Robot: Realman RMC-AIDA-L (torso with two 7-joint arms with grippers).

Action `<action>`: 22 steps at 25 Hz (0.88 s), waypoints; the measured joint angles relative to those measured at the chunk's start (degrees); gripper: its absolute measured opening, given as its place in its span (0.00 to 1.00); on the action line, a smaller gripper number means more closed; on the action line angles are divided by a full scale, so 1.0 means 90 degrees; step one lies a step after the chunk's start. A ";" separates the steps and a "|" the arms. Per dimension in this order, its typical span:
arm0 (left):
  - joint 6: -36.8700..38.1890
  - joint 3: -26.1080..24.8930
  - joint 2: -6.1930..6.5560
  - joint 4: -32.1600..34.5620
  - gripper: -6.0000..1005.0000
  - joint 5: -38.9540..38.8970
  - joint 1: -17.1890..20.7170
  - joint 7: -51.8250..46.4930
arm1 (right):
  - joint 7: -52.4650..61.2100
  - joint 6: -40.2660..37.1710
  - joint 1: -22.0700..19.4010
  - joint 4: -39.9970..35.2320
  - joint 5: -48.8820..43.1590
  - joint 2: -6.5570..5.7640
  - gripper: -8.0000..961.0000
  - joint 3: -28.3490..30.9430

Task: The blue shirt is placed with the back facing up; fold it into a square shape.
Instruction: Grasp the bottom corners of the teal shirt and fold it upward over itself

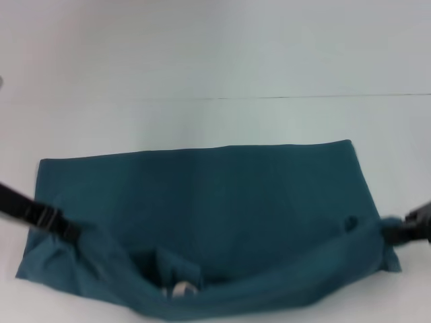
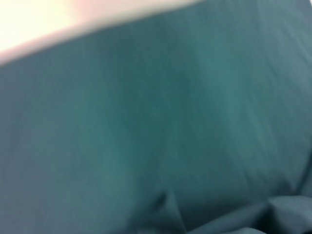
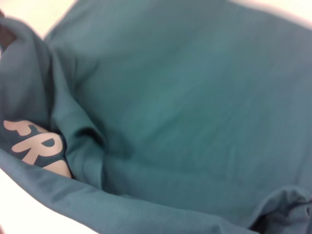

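Note:
Next, my left gripper lets go of the blue shirt's corner on the table (image 1: 73, 130), just past the far corner of the shirt on this gripper's side.
The blue shirt (image 1: 215, 195) lies spread wide on the white table, and its near edge is raised and sags between my two grippers. My left gripper (image 1: 73, 233) pinches the near left corner, where the cloth bunches around it. My right gripper (image 1: 389, 233) holds the near right corner the same way. Pale printed letters (image 3: 36, 144) show inside the lifted fold, and they appear as a small white patch (image 1: 180, 289) in the head view. Teal fabric (image 2: 170, 136) fills the left wrist view, and the right wrist view looks into the folded cloth (image 3: 195, 97).
The white table (image 1: 202, 67) stretches beyond the shirt's far edge, with a thin dark seam line (image 1: 323, 97) running across it. Bare table also shows to the left and right of the shirt.

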 joint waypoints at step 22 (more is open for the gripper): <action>-0.4807 0.0325 -0.0223 -0.1217 0.10 -0.0104 0.0034 0.0027 | 0.0468 0.3997 0.0496 0.1797 -0.0268 0.0107 0.11 -0.0579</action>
